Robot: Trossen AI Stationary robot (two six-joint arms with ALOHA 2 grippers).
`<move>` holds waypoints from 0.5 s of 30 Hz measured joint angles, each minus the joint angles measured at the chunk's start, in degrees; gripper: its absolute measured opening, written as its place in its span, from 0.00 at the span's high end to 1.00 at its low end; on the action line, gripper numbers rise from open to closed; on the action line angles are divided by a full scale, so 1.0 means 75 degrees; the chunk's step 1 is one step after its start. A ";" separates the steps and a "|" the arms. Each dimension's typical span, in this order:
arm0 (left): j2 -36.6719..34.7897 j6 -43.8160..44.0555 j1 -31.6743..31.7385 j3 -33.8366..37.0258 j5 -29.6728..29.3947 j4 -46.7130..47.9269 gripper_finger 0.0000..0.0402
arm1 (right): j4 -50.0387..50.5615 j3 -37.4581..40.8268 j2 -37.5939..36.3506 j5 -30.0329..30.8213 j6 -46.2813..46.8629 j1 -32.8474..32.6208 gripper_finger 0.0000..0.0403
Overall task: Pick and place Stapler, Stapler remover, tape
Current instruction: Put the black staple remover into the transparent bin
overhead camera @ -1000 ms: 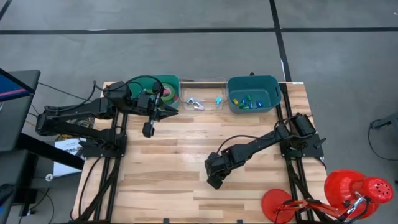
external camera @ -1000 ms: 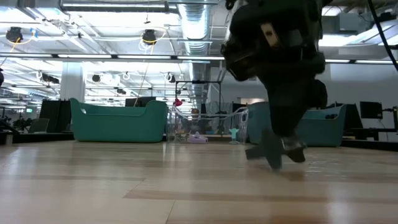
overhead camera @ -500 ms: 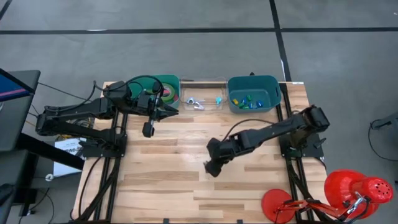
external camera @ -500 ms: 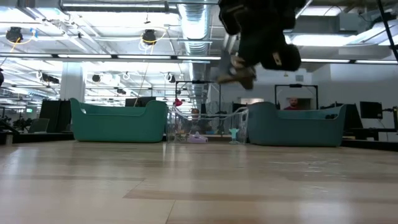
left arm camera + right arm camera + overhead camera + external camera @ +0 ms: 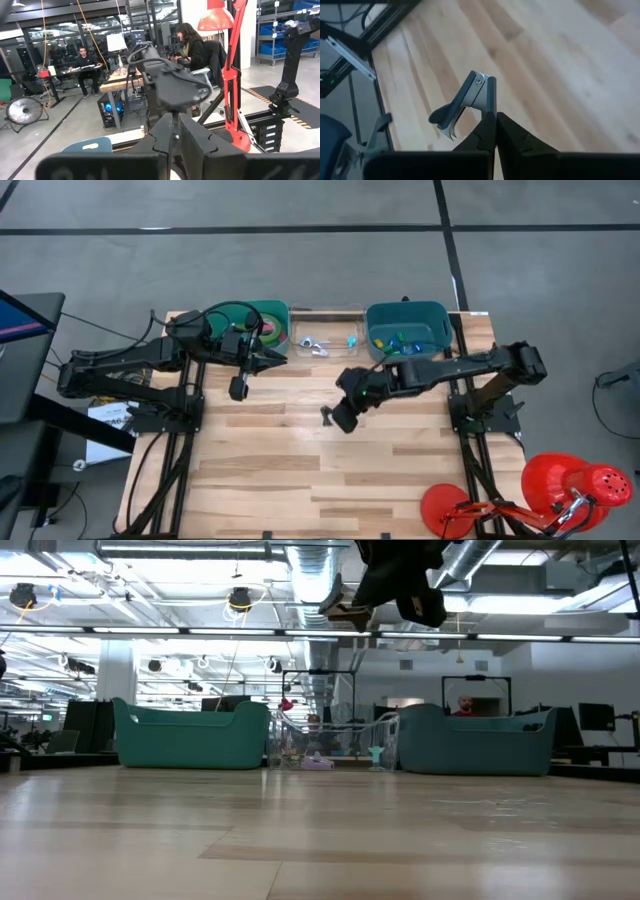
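My right gripper is going to release the stapler remover in the clear tray point(image 5: 325, 341), setting it between the purple piece and the small blue piece.
My right gripper point(image 5: 334, 417) hangs high over the middle of the table, shut on a grey metal stapler remover point(image 5: 468, 99), also seen in the low view point(image 5: 343, 610). My left gripper point(image 5: 277, 358) is shut and held level, with nothing in it, beside the green bin point(image 5: 274, 308) at the far left. Tape rolls point(image 5: 269, 329) lie in that bin. A clear tray point(image 5: 326, 312) holds another grey remover point(image 5: 315, 346) and a small blue piece. Small coloured pieces point(image 5: 397, 341) lie in the teal bin point(image 5: 436, 315); whether they are staplers I cannot tell. My right gripper pinches one metal arm of the stapler remover point(image 5: 488, 106) between its two fingertips, at the free end away from the hinge. The fingers slant down from the table's right side. The remover is lifted well clear of the table, its dark claw end point(image 5: 440, 118) sticking out sideways.
The three containers stand in a row along the far edge. A red lamp point(image 5: 560, 488) is clamped at the near right corner. The bare wooden tabletop point(image 5: 300, 470) spreads between the arms and the near edge.
My right gripper has risen from the tabletop with the stapler remover, lifting it clear, and has swung toward the far edge and the containers. It now tips down less steeply. It has stayed shut on the remover.
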State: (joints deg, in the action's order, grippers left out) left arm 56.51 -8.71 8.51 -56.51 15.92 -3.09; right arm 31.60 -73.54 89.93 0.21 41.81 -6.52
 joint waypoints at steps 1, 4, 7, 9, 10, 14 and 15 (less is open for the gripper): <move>0.0000 0.0000 0.0000 0.0000 -0.0001 0.0000 0.95 | -0.0027 0.0000 -0.0041 -0.0004 -0.0114 0.0107 1.00; 0.0000 -0.0002 0.0001 0.0000 -0.0001 0.0000 0.95 | -0.0079 0.0000 -0.0175 -0.0033 -0.0458 0.0447 1.00; 0.0000 -0.0003 0.0003 0.0000 0.0000 0.0000 0.95 | -0.0090 0.0000 -0.0289 -0.0037 -0.0818 0.0812 1.00; 0.0000 -0.0002 0.0000 0.0000 0.0000 0.0000 0.95 | -0.0130 0.0000 -0.0378 -0.0040 -0.1069 0.1076 1.00; 0.0000 0.0000 0.0002 0.0000 0.0000 0.0000 0.95 | -0.0130 0.0000 -0.0413 -0.0044 -0.1198 0.1206 1.00; 0.0000 -0.0001 0.0001 0.0000 0.0000 0.0000 0.95 | -0.0166 0.0000 -0.0417 -0.0053 -0.1579 0.1695 1.00; -0.0003 -0.0002 0.0000 0.0000 0.0000 -0.0001 0.95 | -0.0174 -0.0002 -0.0417 -0.0058 -0.1632 0.1802 1.00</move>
State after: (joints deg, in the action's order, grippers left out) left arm 56.49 -8.73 8.51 -56.51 15.92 -3.10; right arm 30.29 -73.55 86.80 -0.22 29.57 6.99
